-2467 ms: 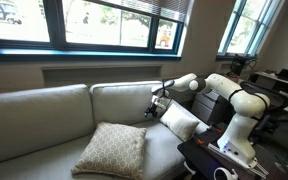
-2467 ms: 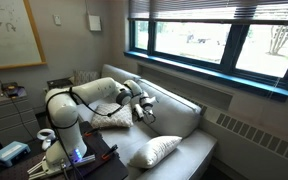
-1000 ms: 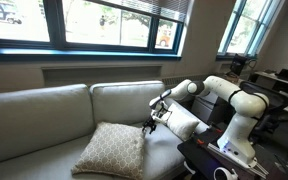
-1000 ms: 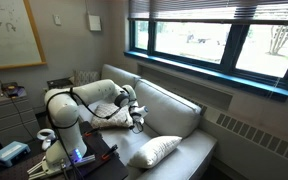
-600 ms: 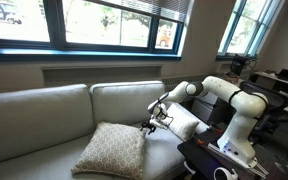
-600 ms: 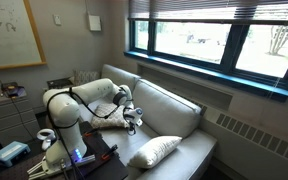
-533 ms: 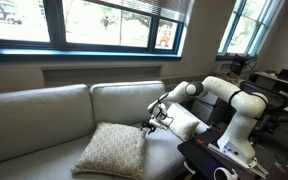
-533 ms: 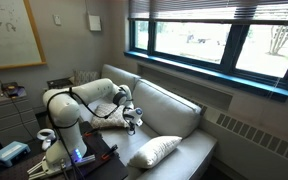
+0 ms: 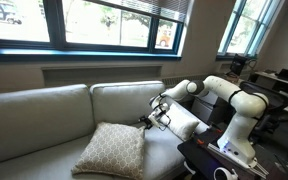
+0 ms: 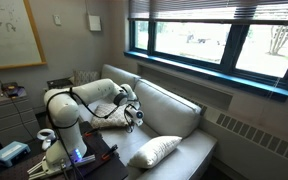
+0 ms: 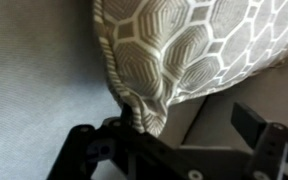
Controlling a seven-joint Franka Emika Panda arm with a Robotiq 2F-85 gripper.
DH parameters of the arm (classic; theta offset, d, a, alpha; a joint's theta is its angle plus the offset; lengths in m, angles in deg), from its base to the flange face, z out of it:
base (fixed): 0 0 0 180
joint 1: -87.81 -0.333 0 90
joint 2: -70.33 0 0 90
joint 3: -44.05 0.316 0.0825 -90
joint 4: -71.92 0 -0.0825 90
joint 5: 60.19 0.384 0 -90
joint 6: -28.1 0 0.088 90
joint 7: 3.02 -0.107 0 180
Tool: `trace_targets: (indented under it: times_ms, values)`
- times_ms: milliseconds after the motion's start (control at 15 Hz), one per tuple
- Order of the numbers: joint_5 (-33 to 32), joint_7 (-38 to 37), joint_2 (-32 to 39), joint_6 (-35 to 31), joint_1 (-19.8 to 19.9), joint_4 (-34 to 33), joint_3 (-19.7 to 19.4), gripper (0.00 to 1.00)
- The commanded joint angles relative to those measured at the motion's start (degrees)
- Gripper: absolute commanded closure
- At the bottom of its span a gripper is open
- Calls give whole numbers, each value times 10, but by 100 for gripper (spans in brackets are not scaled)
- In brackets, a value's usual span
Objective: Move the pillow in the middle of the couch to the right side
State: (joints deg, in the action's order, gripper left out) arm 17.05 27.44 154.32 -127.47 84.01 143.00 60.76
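Note:
Next, my gripper will grab the pointed corner [image 9: 142, 126] [image 11: 148, 122] of the beige pillow, the one beside the backrest and nearest the white pillow.
The pillow [image 9: 112, 150] is beige with a white lattice pattern and lies on the seat in the middle of the couch [image 9: 44, 115]. It also shows near the camera in an exterior view [image 10: 154, 150]. My gripper [image 9: 150, 123] [image 10: 135, 116] hangs low over the seat at the pillow's upper right corner. In the wrist view the pillow [image 11: 184, 50] fills the top, and its pointed corner hangs down between the jaws, close to the left finger. The gripper [image 11: 174, 140] is open, and I cannot tell whether the finger touches the corner.
A smaller plain white pillow [image 9: 181, 122] [image 10: 109, 118] leans at the couch end next to the arm. The robot stands on a black table [image 9: 219, 160] carrying small devices. The backrest [image 10: 174, 110] rises behind the gripper, under the windowsill.
Since 2.5 s ago the gripper has come down from backrest height to the pillow's corner. Over the last second it has moved lower and sideways. The jaws stayed open and the pillow has not moved.

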Motion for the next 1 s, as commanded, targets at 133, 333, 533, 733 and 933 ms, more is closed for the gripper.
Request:
trace_targets:
  times_ms: [133, 333, 533, 733, 933]
  values:
    - [127, 122, -1, 166, -24, -5, -63, 0]
    - [108, 115, 0, 229, -39, 5, -106, 0]
    - [38, 96, 1, 237, -25, 19, -110, 0]
    - [-1, 97, 1, 228, -20, 29, -114, 0]
    - [-41, 90, 2, 224, -18, 35, -110, 0]
